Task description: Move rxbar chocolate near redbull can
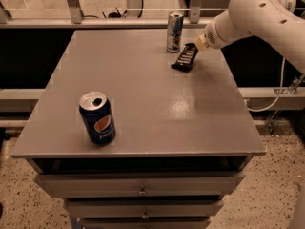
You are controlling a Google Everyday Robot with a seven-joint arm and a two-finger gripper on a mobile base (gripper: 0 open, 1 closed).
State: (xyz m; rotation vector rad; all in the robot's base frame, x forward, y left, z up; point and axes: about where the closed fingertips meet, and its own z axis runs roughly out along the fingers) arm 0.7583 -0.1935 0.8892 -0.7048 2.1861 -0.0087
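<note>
I should set the rxbar chocolate down and let go of it on the grey table top, close beside the redbull can's foot point(184, 49).
The rxbar chocolate point(185, 57), a flat black bar with pale lettering, is held in my gripper at the far right of the grey table top point(143, 99). The redbull can point(174, 32), slim, silver and blue, stands upright just left of and behind the bar, a small gap apart. My gripper point(197, 45) comes in from the right on the white arm point(257, 13) and sits at the bar's far end; the wrist hides its fingers.
A wider dark-blue Pepsi can point(97, 118) stands upright near the table's front left. Drawers point(140, 190) sit under the top. A rail and metal posts point(71, 4) run behind the table. A cable point(279, 92) hangs at the right.
</note>
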